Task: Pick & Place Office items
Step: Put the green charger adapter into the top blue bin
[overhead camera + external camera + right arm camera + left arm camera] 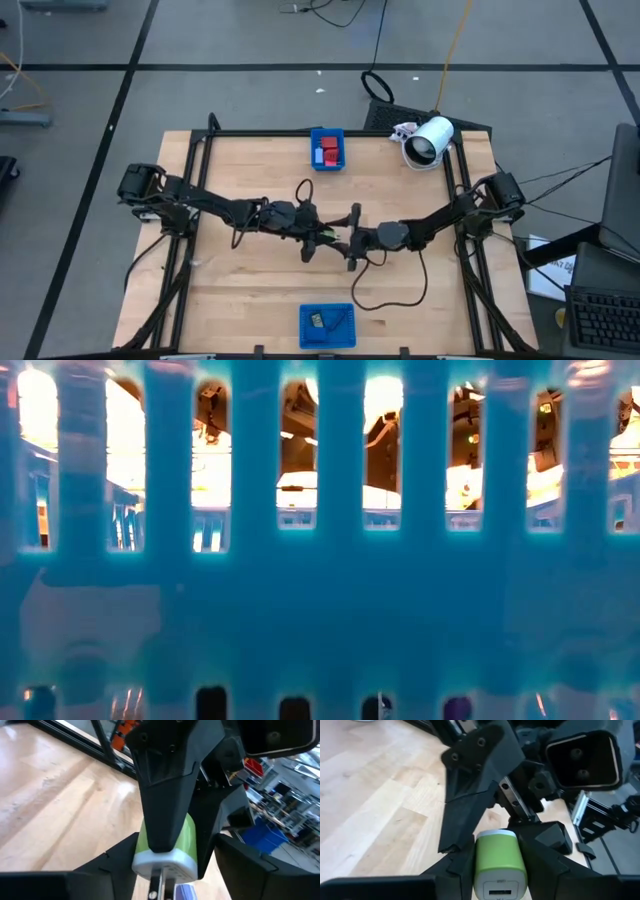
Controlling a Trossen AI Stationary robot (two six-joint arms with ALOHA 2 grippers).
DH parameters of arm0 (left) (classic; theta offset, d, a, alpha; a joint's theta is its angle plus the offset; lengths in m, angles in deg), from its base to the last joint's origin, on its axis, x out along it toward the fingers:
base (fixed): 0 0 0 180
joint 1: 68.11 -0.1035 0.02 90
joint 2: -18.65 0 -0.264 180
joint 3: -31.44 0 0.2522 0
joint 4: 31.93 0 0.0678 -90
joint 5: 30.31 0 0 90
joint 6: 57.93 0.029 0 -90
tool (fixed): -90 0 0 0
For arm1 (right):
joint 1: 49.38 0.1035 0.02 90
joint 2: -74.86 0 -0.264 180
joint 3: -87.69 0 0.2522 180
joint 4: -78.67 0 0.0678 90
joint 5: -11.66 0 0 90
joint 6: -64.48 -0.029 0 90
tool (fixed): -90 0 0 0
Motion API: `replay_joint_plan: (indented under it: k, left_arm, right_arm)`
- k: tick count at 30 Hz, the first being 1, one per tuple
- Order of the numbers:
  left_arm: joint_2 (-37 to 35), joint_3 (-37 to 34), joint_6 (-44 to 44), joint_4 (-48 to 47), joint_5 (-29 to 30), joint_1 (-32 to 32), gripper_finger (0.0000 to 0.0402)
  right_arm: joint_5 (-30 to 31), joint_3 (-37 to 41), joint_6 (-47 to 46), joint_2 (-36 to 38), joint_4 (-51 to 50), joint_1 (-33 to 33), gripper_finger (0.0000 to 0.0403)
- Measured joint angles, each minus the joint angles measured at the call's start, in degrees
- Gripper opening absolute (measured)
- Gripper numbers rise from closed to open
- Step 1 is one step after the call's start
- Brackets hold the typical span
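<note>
Next, my left gripper releases the green charger in the far blue tray with the red pieces (326,156).
A small green charger with white ends (499,862) hangs above the middle of the table (250,170), between my two grippers. My left gripper (500,851) comes from the table's left and is shut on it. My right gripper (175,845) comes from the table's right and stands around the charger's pronged end (165,867); whether it touches the charger does not show. In the high view the two grippers (322,232) (352,236) meet tip to tip. Other office items lie in two blue trays. My left gripper pinches the charger's green body (480,860) between its two fingers, at the end with the socket. The fingers run nearly level, slanting a little down, from the table's left, and lie along the charger. The charger is lifted clear of the table, its pronged end pointing away toward my right gripper.
A blue tray (313,135) with red and blue pieces stands at the far edge. Another blue tray (305,330) with dark pieces stands at the near edge, and its slotted wall (320,610) fills the low view. A white cylindrical device (430,140) lies at the far right.
</note>
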Motion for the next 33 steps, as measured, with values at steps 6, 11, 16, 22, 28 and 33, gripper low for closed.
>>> replay_joint_plan:
  k: [6, 11, 16, 22, 28, 33]
  left_arm:
    - [0.0, 0.0, -0.2, -0.5, 2.6, 0.1, 0.014]
    - [0.0, 0.0, -0.2, -0.6, 2.5, 0.1, 0.0131]
    - [0.0, 0.0, 0.9, -0.3, 2.1, 0.0, 0.0134]
    - [-1.0, 0.0, 3.7, 0.3, 1.8, -0.5, 0.0129]
    - [-6.0, 0.0, 7.3, 0.4, 2.1, -1.8, 0.0134]
    - [-10.7, 0.1, 11.3, -0.1, 3.5, -3.8, 0.0129]
  right_arm:
    - [1.2, 0.0, -0.1, 0.0, 0.2, 0.5, 0.0197]
    - [1.1, 0.1, 0.0, 0.0, 0.3, 0.5, 0.0194]
    - [3.3, 0.1, 0.1, 0.0, 0.2, 0.6, 0.0214]
    - [4.9, -0.2, -1.3, 0.1, 0.6, 0.6, 0.0258]
    - [6.7, -0.2, -3.3, 0.1, 2.5, 0.7, 0.0272]
    - [6.7, -0.1, -8.2, 1.9, 0.0, 0.8, 0.0266]
